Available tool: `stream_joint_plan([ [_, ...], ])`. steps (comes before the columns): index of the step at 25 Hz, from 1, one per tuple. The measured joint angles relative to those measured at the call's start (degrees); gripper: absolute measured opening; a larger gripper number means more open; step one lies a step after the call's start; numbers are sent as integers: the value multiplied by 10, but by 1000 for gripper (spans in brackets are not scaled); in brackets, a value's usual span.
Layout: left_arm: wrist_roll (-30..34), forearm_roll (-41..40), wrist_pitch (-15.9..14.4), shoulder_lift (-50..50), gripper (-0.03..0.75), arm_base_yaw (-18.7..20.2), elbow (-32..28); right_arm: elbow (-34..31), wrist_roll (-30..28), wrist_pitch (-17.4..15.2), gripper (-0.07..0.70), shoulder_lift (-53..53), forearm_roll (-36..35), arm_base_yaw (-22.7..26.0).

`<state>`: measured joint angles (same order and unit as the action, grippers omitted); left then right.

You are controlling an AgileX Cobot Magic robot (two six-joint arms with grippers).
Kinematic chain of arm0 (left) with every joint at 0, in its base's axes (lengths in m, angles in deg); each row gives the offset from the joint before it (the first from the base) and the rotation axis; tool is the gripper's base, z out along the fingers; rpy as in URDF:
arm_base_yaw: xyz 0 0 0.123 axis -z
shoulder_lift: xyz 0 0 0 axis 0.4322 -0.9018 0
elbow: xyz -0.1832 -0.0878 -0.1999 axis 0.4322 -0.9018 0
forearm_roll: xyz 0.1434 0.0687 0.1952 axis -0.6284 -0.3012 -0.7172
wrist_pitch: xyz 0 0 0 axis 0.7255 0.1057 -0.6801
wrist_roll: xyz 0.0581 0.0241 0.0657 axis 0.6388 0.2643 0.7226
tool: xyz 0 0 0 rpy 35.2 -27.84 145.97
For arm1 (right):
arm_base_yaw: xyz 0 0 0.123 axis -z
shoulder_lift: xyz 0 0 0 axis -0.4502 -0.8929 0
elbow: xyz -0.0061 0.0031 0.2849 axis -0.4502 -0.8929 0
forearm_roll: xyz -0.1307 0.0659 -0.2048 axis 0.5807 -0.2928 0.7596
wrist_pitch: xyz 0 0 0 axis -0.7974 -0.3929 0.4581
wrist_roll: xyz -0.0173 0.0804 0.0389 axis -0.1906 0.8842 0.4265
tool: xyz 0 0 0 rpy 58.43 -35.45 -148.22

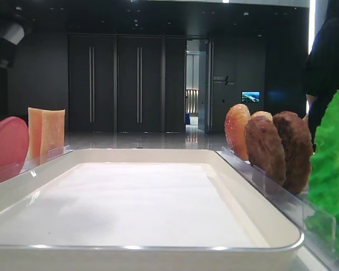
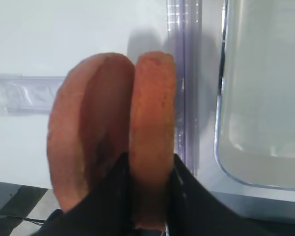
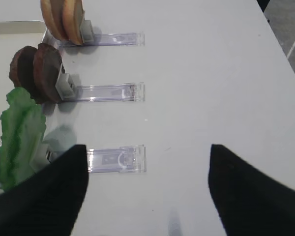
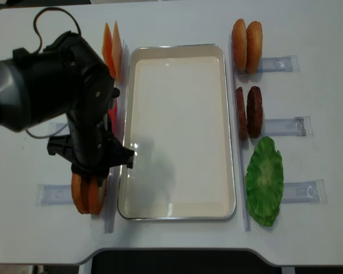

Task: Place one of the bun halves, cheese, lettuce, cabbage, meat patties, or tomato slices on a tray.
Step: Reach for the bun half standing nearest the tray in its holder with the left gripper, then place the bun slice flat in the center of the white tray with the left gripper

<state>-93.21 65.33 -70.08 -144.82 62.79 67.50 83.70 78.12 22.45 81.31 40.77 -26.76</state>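
My left gripper should set the bun half down flat on the middle of the white tray's near half (image 4: 175, 166).
In the left wrist view my left gripper (image 2: 148, 169) is shut on a golden-brown bun half (image 2: 152, 123) that stands on edge. Its black fingers (image 2: 119, 184) press both faces of that bun. A second bun half (image 2: 83, 132) leans against it on the left. The white tray (image 2: 246, 162) lies just to the right. From overhead, the left arm (image 4: 74, 97) covers the gripper above this bun pair (image 4: 87, 198) at the tray's (image 4: 177, 131) lower left. My right gripper (image 3: 147, 182) stands open over bare table, near the lettuce (image 3: 19, 137).
Cheese slices (image 4: 112, 48) stand left of the tray's far end, with tomato slices (image 1: 8, 144) partly under the arm. Right of the tray are two more buns (image 4: 247, 39), meat patties (image 4: 248, 112) and lettuce (image 4: 264, 180). Clear plastic holders (image 3: 115, 160) lie on the table.
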Motion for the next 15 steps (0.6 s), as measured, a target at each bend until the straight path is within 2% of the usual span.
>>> stream_joint_plan([
  [8,1,20,-5,23,141,0,5,0,0,0,489,0,0,0],
  [15,2,52,-14,54,141,0,50,0,0,0,489,0,0,0],
])
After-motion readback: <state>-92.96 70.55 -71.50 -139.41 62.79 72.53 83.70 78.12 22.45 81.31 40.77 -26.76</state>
